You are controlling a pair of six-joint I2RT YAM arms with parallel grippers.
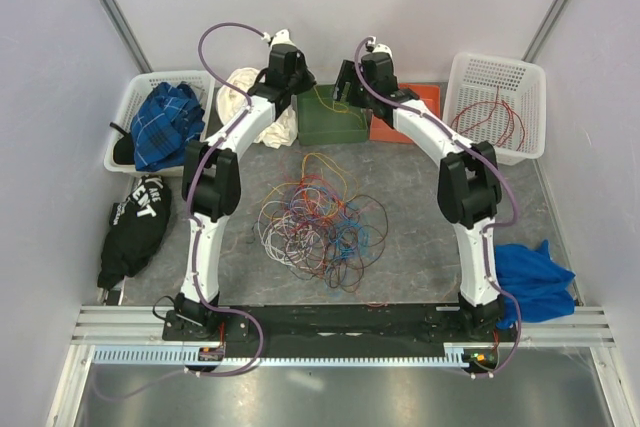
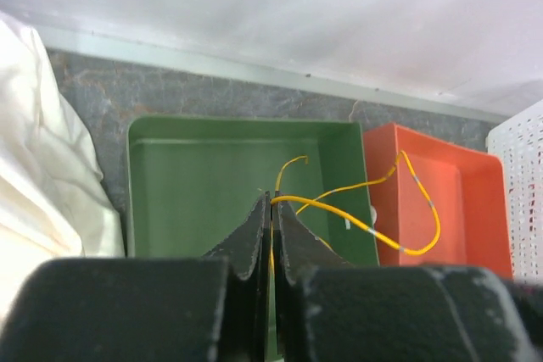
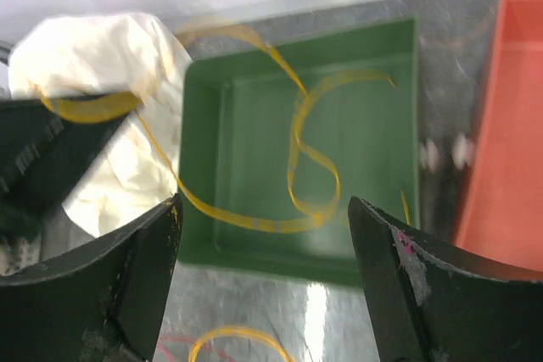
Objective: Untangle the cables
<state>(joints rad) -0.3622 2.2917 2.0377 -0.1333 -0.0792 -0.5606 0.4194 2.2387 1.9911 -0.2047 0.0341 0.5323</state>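
The robot's right gripper will next close on the red cable at the back part of the tangle (image 1: 338,207), next to the yellow cable's loop.
The cables (image 1: 320,227) lie as a many-coloured tangle in the middle of the table. My left gripper (image 1: 298,75) (image 2: 273,201) hangs over the green tray (image 1: 330,125) (image 2: 195,184), shut on a yellow cable (image 2: 368,229) that loops right across the orange tray (image 2: 475,201). My right gripper (image 1: 347,87) (image 3: 263,203) stands wide open just before the green tray (image 3: 237,125) with nothing between its fingers. A blurred yellow cable (image 3: 247,224) curls over that tray beyond the jaws, apart from them.
A white basket (image 1: 497,67) at the back right holds red cables. A left basket (image 1: 125,112) holds blue cloth. White cloth (image 1: 245,97) lies beside the green tray. A black bag (image 1: 135,227) sits left, a blue cloth (image 1: 530,277) right.
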